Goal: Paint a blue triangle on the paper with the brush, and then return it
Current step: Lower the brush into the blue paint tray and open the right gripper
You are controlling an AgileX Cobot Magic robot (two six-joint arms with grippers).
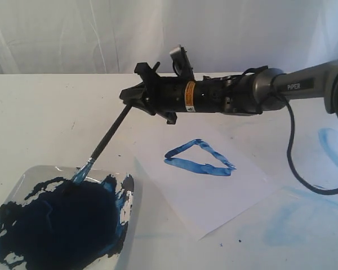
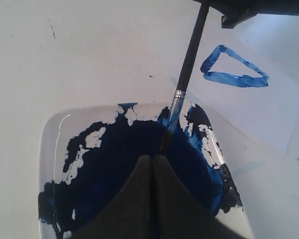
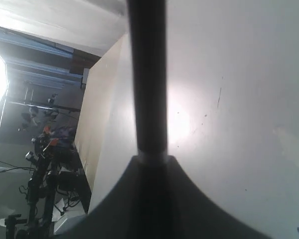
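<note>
My right gripper is to let go of the brush in the white tray's dark paint (image 1: pixel 82 189), with the brush's handle leaning over the tray's far rim.
The black-handled brush (image 1: pixel 104 143) slants down from my right gripper (image 1: pixel 128 101), which is shut on the upper end of its handle. Its bristle tip hovers above the dark paint near the far edge of the white tray (image 1: pixel 39 171). The blue triangle (image 1: pixel 197 166) is an outline on the white paper (image 1: pixel 214 197), below my right arm. In the left wrist view my left gripper (image 2: pixel 152 158) hangs shut and empty over the tray (image 2: pixel 52 134), close to the brush (image 2: pixel 189 55). The triangle (image 2: pixel 234 79) and paper (image 2: pixel 259 109) lie beyond. The right wrist view shows the gripper (image 3: pixel 152 159) clamping the brush handle (image 3: pixel 147 74).
Pale blue smears of old paint (image 1: pixel 332 140) mark the tabletop at the right, with another patch (image 1: pixel 287 225) near the front. A black cable (image 1: pixel 290 152) hangs from the right arm. A white curtain backs the table.
</note>
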